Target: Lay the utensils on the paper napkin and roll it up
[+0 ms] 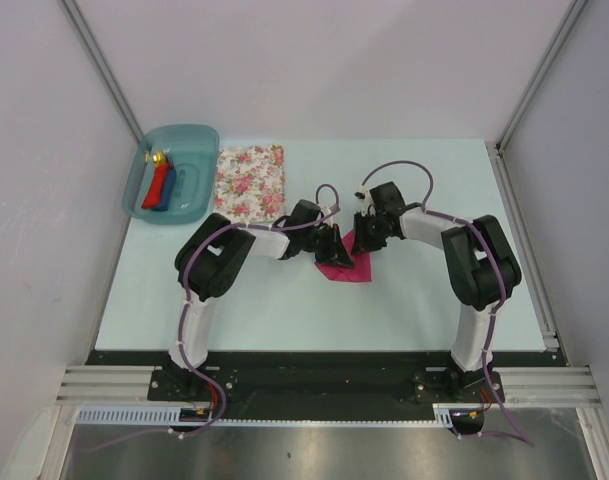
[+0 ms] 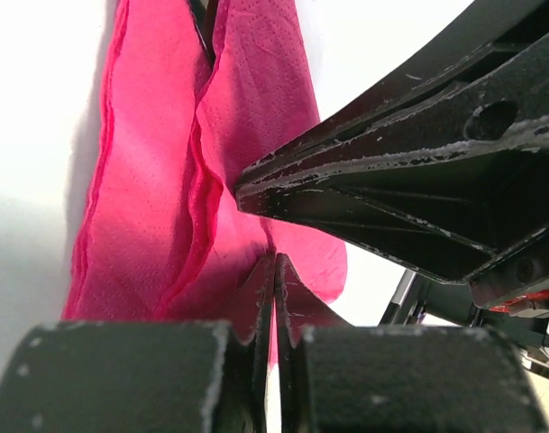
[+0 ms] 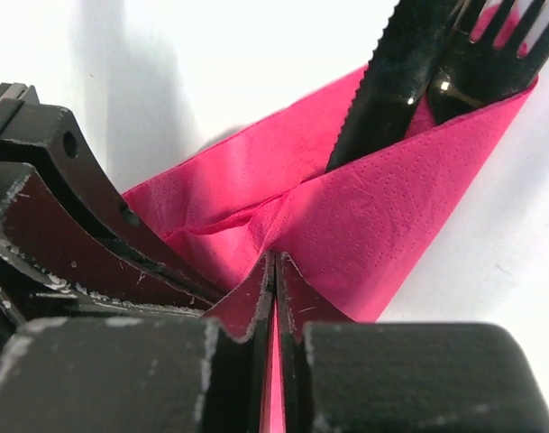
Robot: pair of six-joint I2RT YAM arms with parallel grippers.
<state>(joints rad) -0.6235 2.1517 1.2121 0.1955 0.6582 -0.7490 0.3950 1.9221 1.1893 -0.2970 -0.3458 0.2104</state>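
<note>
My right gripper needs to take a new grip and hold the napkin's fold [image 3: 292, 221] while my left gripper brings the napkin's loose side over, because that loose side lies flat beside the fold.
The magenta paper napkin [image 1: 348, 268] lies folded over at the table's middle. In the right wrist view the napkin [image 3: 373, 207] wraps the dark knife [image 3: 391, 81] and dark fork [image 3: 490, 63], whose ends stick out of the far fold. My right gripper [image 3: 275, 263] is shut at the napkin's middle, by the fold, with pink paper between the jaws. My left gripper [image 2: 275, 263] is shut on a napkin [image 2: 148, 207] fold too. The two grippers [image 1: 334, 245] [image 1: 368, 238] stand close together over the napkin, nearly touching. The utensils are hidden in the top view.
A teal bin [image 1: 206, 135] at the back left holds a red roll [image 1: 156, 187] and a blue roll [image 1: 170, 188]. A white cloth with rose print [image 1: 249, 182] lies beside it. The right gripper's black body [image 2: 418, 189] fills the right of the left wrist view.
</note>
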